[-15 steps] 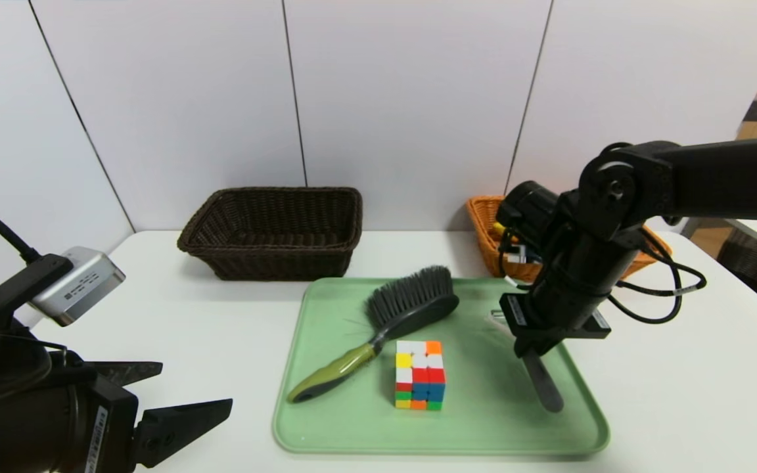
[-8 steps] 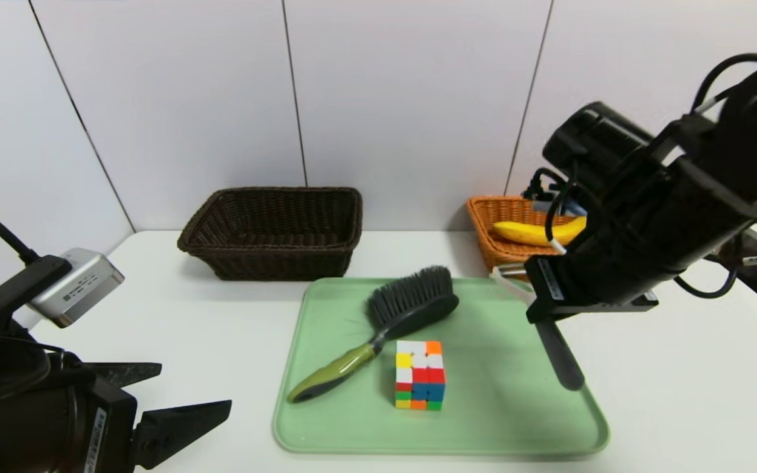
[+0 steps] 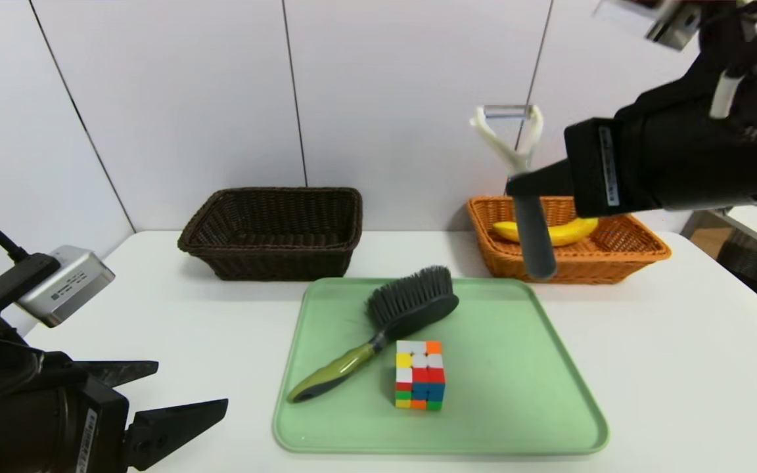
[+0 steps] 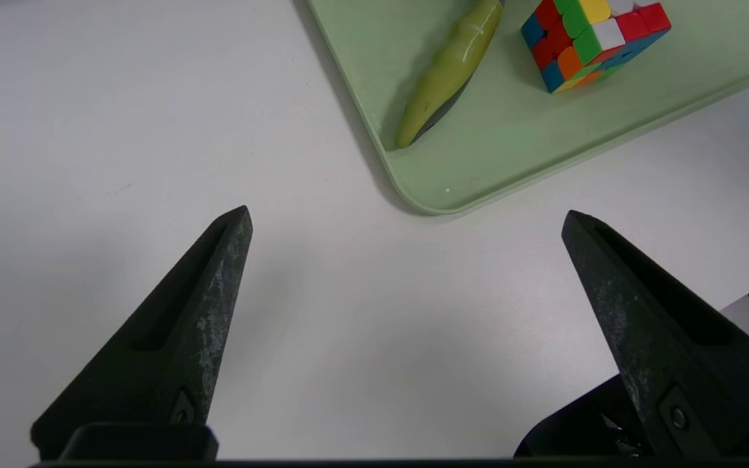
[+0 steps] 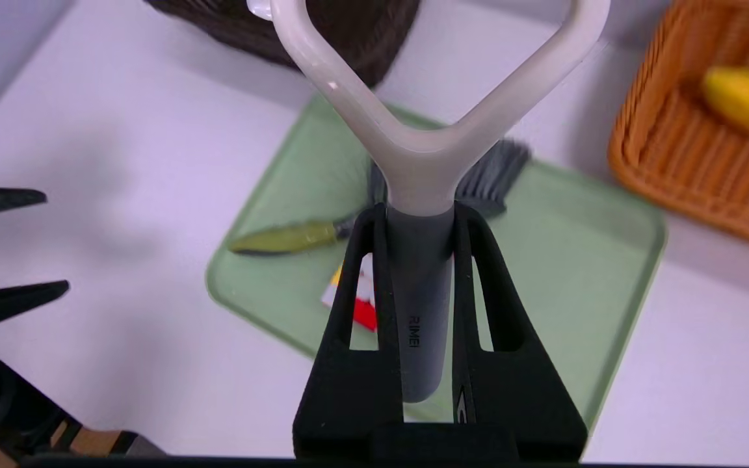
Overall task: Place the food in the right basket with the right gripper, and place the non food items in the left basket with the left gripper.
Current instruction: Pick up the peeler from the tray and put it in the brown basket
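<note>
The robot's right gripper needs to release the metal peeler inside the dark brown basket (image 3: 296,239), near the basket's front side.
My right gripper (image 3: 518,187) is shut on the grey handle of the metal peeler (image 3: 535,236), holding it upright high in the air in front of the orange right basket (image 3: 621,253). The yellow banana (image 3: 546,231) lies inside that basket. On the green tray (image 3: 516,407) lie the grey-bristled brush (image 3: 411,302) and the multicoloured cube (image 3: 420,374). The dark brown left basket (image 3: 273,256) stands at the back with nothing showing in it. My left gripper (image 3: 191,384) hangs open over the bare table near the tray's front left corner (image 4: 426,201).
The white table (image 3: 681,368) ends at the pale wall panels behind the baskets. The right half of the tray is bare. In the right wrist view the peeler's white fork (image 5: 420,149) rises past the fingers (image 5: 361,260).
My right gripper rose from the tray's right side with the peeler and swung it upright. The banana in the orange basket came into sight. The left arm barely moved.
</note>
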You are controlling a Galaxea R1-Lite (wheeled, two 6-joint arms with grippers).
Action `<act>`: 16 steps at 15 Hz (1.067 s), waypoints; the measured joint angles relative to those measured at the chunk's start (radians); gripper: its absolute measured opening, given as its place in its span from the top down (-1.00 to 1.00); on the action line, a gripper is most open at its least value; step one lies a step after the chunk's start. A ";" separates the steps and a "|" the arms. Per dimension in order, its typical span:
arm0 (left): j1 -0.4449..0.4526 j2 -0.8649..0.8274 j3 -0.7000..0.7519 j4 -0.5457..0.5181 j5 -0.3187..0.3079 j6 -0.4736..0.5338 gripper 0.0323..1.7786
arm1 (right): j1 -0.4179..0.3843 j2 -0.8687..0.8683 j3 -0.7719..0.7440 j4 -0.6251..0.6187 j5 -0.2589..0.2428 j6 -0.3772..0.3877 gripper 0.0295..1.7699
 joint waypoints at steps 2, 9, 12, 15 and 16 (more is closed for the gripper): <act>0.000 -0.010 0.000 0.000 -0.001 0.001 -0.90 | 0.009 -0.021 0.041 -0.137 -0.001 -0.103 0.75; 0.000 -0.033 0.008 0.000 0.000 0.000 -0.90 | 0.014 0.134 0.138 -0.687 0.001 -0.287 0.75; 0.000 -0.034 0.014 -0.008 0.001 -0.003 -0.90 | 0.014 0.284 0.109 -0.865 0.007 -0.326 0.75; 0.000 -0.034 0.015 -0.028 -0.002 -0.001 -0.90 | 0.013 0.460 0.001 -1.008 0.018 -0.359 0.75; 0.000 -0.034 0.015 -0.030 -0.002 0.000 -0.90 | 0.013 0.522 -0.057 -1.050 0.020 -0.367 0.75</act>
